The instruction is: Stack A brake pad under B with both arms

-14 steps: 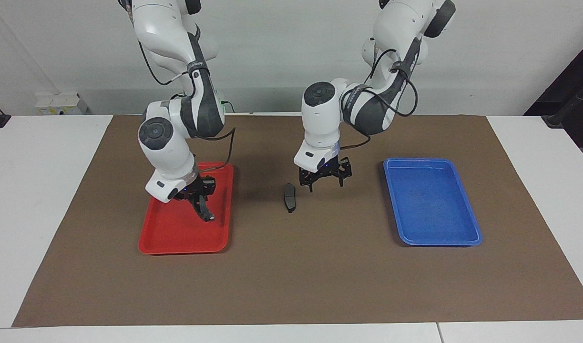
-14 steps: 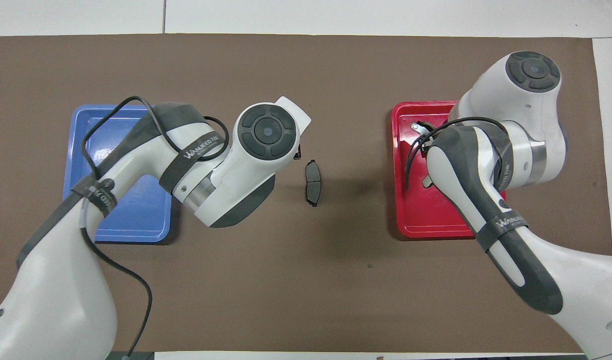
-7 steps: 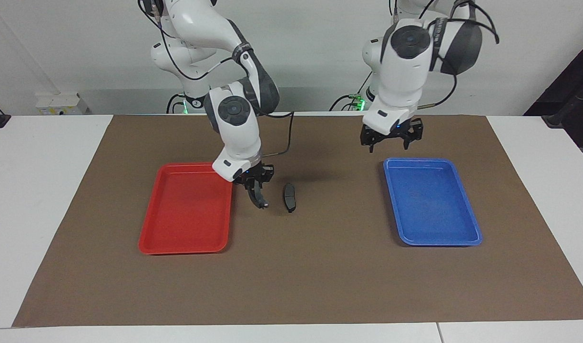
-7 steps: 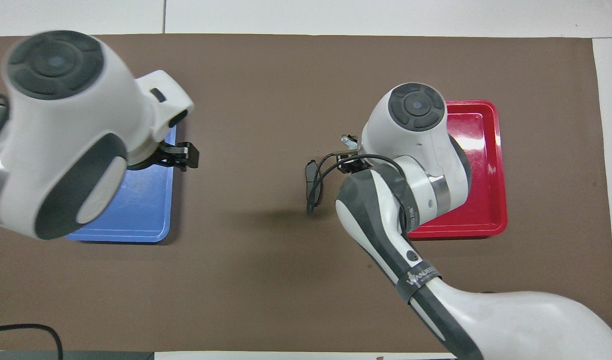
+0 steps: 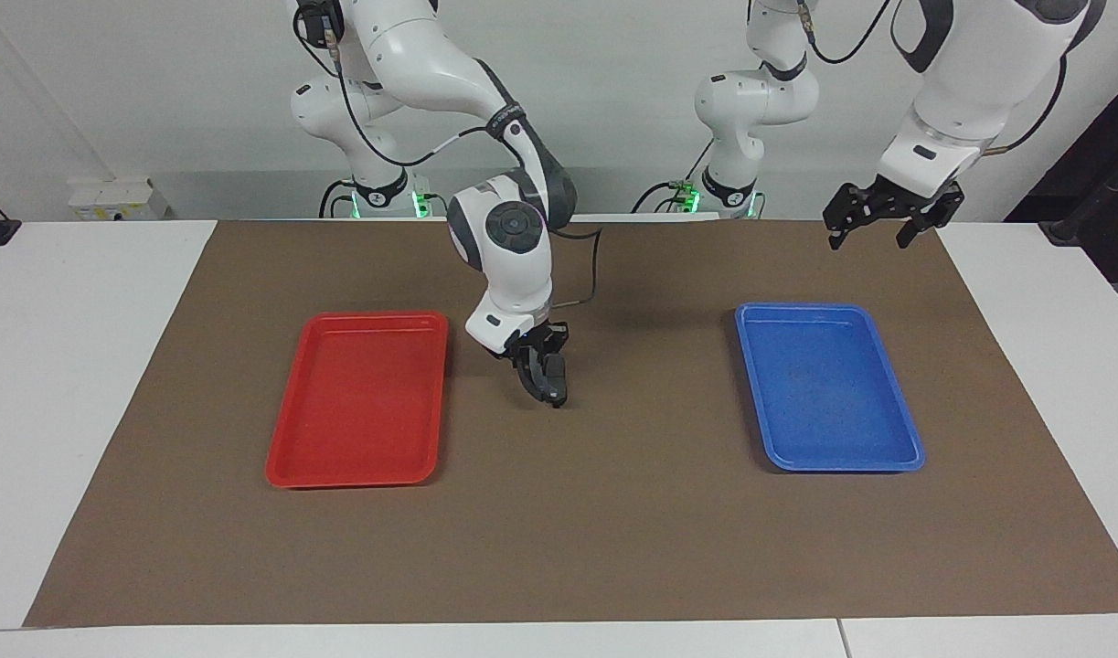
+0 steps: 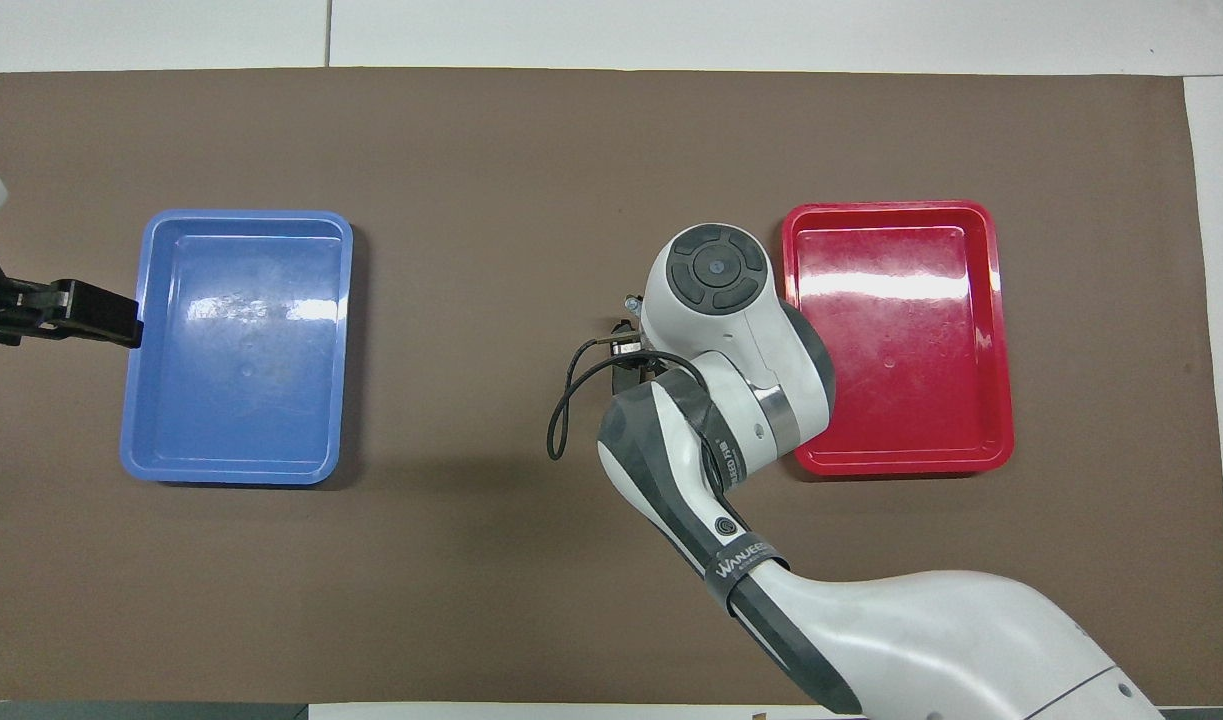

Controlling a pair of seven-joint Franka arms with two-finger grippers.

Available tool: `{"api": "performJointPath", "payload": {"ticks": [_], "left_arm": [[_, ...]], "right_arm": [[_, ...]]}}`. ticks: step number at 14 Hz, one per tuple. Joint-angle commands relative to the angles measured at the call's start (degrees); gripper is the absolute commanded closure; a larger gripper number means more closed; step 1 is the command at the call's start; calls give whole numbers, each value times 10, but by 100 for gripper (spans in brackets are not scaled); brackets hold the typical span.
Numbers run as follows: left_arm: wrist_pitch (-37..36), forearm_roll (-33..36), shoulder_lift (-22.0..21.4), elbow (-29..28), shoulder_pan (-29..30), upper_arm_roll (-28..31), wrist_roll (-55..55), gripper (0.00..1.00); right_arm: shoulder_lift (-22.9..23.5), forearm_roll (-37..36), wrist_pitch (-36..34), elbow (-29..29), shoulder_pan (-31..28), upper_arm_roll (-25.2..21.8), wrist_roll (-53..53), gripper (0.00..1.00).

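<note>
B will be let go by my right gripper on the A brake pad at the brown mat's middle (image 6: 637,368), between both trays.
My right gripper (image 5: 537,364) is shut on B (image 5: 532,378), the curved black pad, which hangs down from the fingers. It is low over the mat's middle, right at the A brake pad (image 5: 560,386), a short dark grey pad lying flat there. I cannot tell whether the two pads touch. In the overhead view the right arm covers most of both pads, and only B's silvery end (image 6: 631,300) and part of A show. My left gripper (image 5: 886,217) is open, empty and raised over the mat's edge at the left arm's end; it also shows in the overhead view (image 6: 71,310) beside the blue tray.
An empty red tray (image 5: 357,477) lies toward the right arm's end of the brown mat (image 5: 559,548), also in the overhead view (image 6: 891,465). An empty blue tray (image 5: 842,464) lies toward the left arm's end, also seen from overhead (image 6: 231,472).
My right gripper carried B from over the red tray to the A brake pad at the mat's middle. My left gripper rose from beside A and withdrew past the blue tray.
</note>
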Motion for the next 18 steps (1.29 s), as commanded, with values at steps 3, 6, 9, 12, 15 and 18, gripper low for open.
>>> {"api": "performJointPath", "payload": {"ticks": [3,6,9,12,15,18], "left_arm": [[-3,-9,-18,-23,-13,17,9,0],[-8,-9,-18,-24,-11,12,10,0],[-7,-9,-19,-26,-12,11,10,0],[-5,-9,-19,-27,-12,11,11,0],[-7,-9,-19,-29,-11,11,13,0],[-7,-9,-20,-31,-12,12,12,0]], "right_arm": [[19,23,30,8,12,2,34,100],[21,22,35,8,10,4,30,100],[22,22,37,4,13,5,27,100],[24,22,41,0,12,5,26,100],[25,22,51,-1,12,5,25,100],[25,22,53,-4,12,5,25,100]]}}
